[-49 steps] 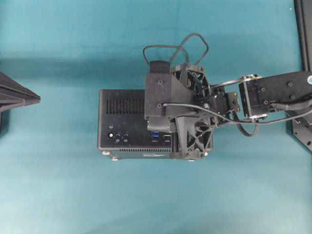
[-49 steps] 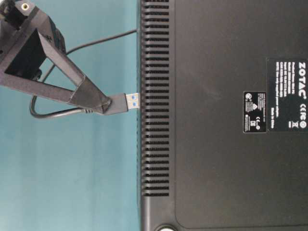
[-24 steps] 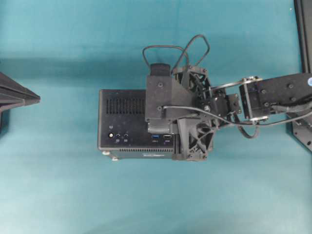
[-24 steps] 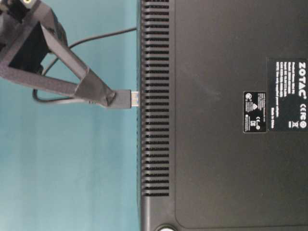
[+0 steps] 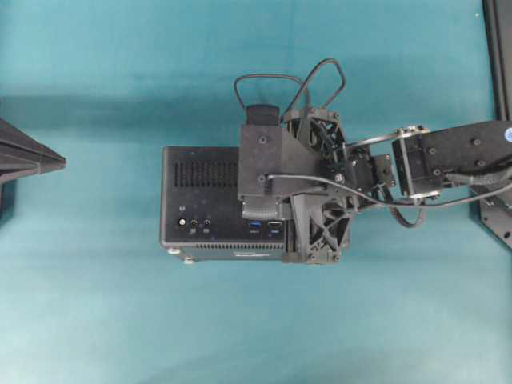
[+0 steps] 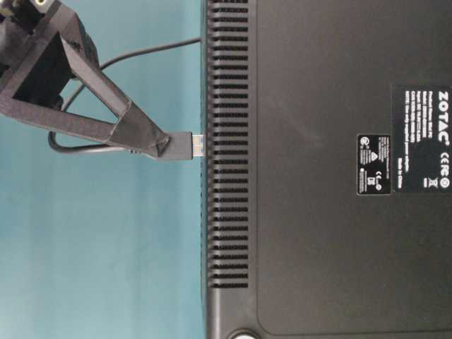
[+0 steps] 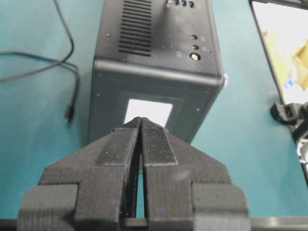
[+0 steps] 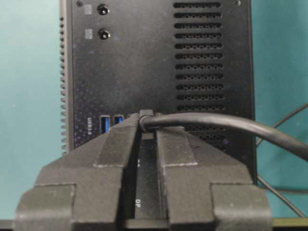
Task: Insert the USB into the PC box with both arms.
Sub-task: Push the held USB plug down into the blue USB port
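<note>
The USB plug's metal tip still shows outside the port, so my right gripper should open, take the plug nearer its cable end (image 8: 146, 121) and push it in.
The PC box (image 5: 200, 204) lies on the teal table, its port face up in the overhead view. My right gripper (image 8: 146, 120) hangs over the box's right part and is shut on the USB plug (image 6: 180, 146). The plug's metal tip (image 6: 200, 145) meets the box's face (image 6: 226, 176) and only a sliver of it shows. Blue ports (image 8: 107, 126) sit just left of the plug. The USB cable (image 8: 216, 122) (image 5: 276, 80) runs off right and loops behind the box. My left gripper (image 7: 141, 120) is shut and empty, well short of the box's end (image 7: 154, 62); its tip (image 5: 62, 162) shows at the far left.
The cable's loose far end (image 7: 70, 113) lies on the table left of the box in the left wrist view. A bright panel (image 7: 284, 48) stands to the right there. A black frame (image 5: 500, 48) runs along the overhead view's right edge.
My right gripper shifted the plug slightly across the box's face, and less of its metal tip shows now. In the last half second nothing moved. The left gripper stayed put.
</note>
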Motion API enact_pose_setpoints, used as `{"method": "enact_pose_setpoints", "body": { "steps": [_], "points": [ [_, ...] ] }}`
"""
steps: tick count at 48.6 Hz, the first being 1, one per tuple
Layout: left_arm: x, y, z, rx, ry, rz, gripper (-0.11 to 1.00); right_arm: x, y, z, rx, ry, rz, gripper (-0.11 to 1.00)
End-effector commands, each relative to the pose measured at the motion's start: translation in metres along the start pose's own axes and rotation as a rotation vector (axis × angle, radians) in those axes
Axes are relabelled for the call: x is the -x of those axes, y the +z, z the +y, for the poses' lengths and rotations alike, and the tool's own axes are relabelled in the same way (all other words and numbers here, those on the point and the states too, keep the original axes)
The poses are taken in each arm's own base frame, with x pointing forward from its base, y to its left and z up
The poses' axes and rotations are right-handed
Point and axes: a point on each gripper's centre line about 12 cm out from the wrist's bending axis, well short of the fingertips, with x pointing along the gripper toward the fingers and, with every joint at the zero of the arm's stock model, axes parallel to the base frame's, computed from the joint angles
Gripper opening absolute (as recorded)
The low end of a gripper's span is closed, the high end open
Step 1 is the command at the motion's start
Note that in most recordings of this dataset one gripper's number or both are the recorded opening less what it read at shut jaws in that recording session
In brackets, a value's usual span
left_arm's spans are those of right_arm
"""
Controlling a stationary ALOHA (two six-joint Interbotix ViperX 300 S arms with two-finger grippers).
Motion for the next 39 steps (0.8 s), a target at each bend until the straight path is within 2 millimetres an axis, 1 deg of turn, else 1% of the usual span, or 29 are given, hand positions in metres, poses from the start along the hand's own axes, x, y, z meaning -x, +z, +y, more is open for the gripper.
{"method": "enact_pose_setpoints", "body": {
  "steps": [1,13,25,39],
  "points": [
    [0.0,0.003,-0.001,-0.001,-0.005,-0.012,0.0,0.002,0.0,0.005,-0.011,0.012,0.003,0.09],
    [-0.001,0.003,-0.001,0.006,-0.003,-0.009,0.0,-0.01,-0.005,0.012,-0.005,0.024,0.041,0.09],
    [-0.001,0.003,-0.001,0.007,-0.003,-0.01,0.0,-0.005,-0.007,0.009,-0.01,0.012,0.062,0.09],
    [0.0,0.004,-0.001,0.009,-0.003,-0.012,0.0,0.0,-0.001,0.003,-0.019,0.002,0.052,0.09]
  ]
}}
